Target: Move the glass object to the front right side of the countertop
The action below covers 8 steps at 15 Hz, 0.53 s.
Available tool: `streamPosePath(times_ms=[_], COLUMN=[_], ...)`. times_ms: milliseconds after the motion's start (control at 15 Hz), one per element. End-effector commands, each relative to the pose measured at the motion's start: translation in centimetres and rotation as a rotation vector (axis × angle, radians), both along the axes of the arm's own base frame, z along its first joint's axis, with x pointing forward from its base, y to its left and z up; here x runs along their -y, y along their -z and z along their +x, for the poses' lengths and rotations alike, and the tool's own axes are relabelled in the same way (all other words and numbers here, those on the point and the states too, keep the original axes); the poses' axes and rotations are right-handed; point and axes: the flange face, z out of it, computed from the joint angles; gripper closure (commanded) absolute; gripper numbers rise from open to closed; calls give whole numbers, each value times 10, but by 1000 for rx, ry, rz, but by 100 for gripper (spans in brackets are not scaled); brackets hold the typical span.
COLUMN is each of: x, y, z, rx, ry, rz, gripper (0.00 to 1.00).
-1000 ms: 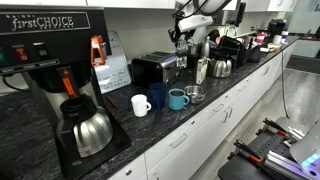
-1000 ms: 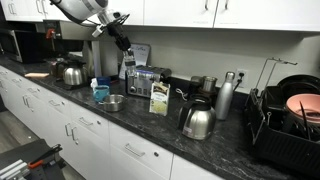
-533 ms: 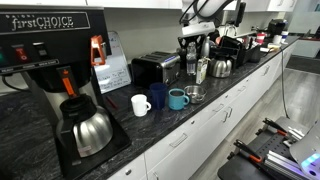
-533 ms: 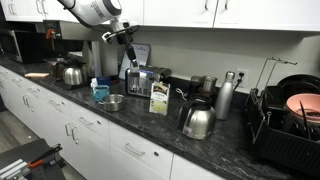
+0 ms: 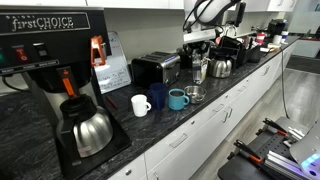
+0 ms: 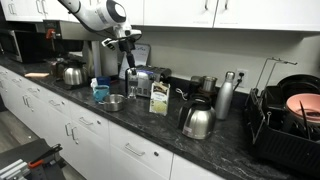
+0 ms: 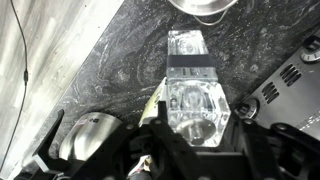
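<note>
I am going to set down the glass object on the countertop [image 5: 198, 81] [image 7: 196, 43]. Next, my gripper lets go of it close beside the low dish, toward the steel kettle.
My gripper [image 7: 195, 135] is shut on the clear glass [image 7: 195, 98] and holds it in the air over the dark speckled countertop [image 7: 100, 70]. In the wrist view I look down into the glass between the two black fingers [image 7: 150, 140]. In both exterior views the gripper [image 5: 196, 45] [image 6: 128, 45] hangs above the toaster area, with the pale glass [image 5: 195, 62] [image 6: 129, 60] under it, hard to make out. The countertop [image 5: 165, 125] [image 6: 120, 125] runs long over white cabinets.
Below me are a toaster [image 6: 145, 80], a small carton [image 6: 158, 98], a steel kettle [image 6: 197, 120] and a small steel bowl [image 6: 113, 102]. A blue mug [image 5: 177, 98], a white mug [image 5: 141, 104] and a coffee machine [image 5: 60, 80] stand nearer. A steel bottle [image 6: 226, 97] and a dish rack [image 6: 290, 115] are at the far end.
The gripper has carried the glass sideways along the counter, towards the toaster and carton, and a little lower. The other objects have not moved.
</note>
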Motion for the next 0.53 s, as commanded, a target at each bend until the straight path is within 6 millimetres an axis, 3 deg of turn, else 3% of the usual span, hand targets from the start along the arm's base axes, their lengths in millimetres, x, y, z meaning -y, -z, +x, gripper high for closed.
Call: streamPosePath(times_ms=[0, 467], x=[6, 8], y=[5, 30], z=[2, 7], rx=[1, -33], ry=[37, 65], rz=[-5, -14], gripper=[73, 73])
